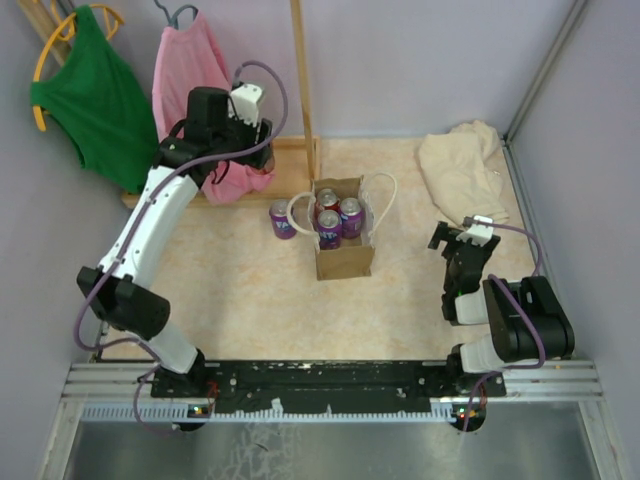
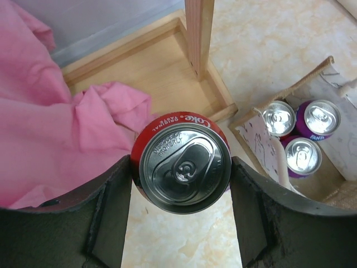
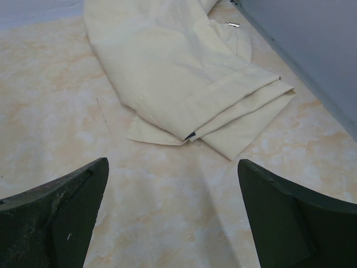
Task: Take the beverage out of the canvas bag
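My left gripper will stand the red Coke can on the table (image 1: 249, 237) (image 2: 158, 215) next to the purple can, away from the bag.
The tan canvas bag (image 1: 345, 262) with white rope handles stands at the table's middle and holds three cans (image 1: 338, 214). In the left wrist view the bag (image 2: 301, 85) is at the right with the three can tops (image 2: 303, 156) showing. My left gripper (image 1: 252, 148) is raised over the wooden stand's base, left of the bag. It (image 2: 181, 167) is shut on a red Coke can (image 2: 184, 128), upright, both fingers against its sides. My right gripper (image 1: 455, 238) is open and empty, right of the bag; it also shows in the right wrist view (image 3: 173, 184).
A purple can (image 1: 282, 220) stands on the table just left of the bag. A wooden stand (image 1: 300, 80) holds a pink garment (image 1: 195, 70) and a green one (image 1: 95, 100). A cream cloth heap (image 1: 465, 170) lies at the back right.
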### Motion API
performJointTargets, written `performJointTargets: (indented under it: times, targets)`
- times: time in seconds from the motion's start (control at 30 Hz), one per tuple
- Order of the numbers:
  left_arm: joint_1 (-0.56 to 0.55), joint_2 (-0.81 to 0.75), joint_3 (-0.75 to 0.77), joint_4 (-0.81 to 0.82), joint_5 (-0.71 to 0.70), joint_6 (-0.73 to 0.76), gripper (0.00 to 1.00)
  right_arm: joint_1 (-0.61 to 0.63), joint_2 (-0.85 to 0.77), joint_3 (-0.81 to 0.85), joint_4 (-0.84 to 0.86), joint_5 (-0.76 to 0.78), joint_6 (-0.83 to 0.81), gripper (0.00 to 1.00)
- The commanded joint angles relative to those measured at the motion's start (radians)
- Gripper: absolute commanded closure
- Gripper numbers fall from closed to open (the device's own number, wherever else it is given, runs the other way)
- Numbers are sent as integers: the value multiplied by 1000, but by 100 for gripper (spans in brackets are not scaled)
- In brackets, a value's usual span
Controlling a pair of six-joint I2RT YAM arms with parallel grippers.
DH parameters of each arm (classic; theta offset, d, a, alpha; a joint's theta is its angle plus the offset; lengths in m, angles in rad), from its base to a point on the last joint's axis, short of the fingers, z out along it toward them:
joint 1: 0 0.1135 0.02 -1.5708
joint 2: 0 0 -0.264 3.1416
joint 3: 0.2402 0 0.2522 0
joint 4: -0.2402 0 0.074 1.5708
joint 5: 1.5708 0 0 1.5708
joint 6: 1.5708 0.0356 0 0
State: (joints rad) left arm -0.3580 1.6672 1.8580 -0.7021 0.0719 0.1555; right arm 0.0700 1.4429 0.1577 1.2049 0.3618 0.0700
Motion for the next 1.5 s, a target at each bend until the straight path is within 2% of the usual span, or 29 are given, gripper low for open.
performJointTargets:
  times: [0.0,0.3,0.47,0.77,1.03,1.37,1.4,1.47]
  targets:
    - [-4,-98,-97,122,-23,-28,100,7,8,13,43,20,-19,1]
    - [0,-270,-522,241,-138,-132,100,8,8,13,42,20,-20,1]
    - [12,-333,-655,293,-131,-166,100,7,8,13,42,21,-20,1]
    - [96,-283,-751,412,-74,-196,100,8,8,13,43,20,-20,1]
    - [139,-195,-753,479,-25,-216,100,8,8,13,42,21,-20,1]
    - [147,-117,-737,453,-3,-239,100,8,8,12,42,22,-19,1]
    - [147,-115,-740,450,-3,-243,95,8,7,12,43,21,-19,1]
    - [147,-113,-746,439,-6,-253,75,8,8,13,44,21,-21,1]
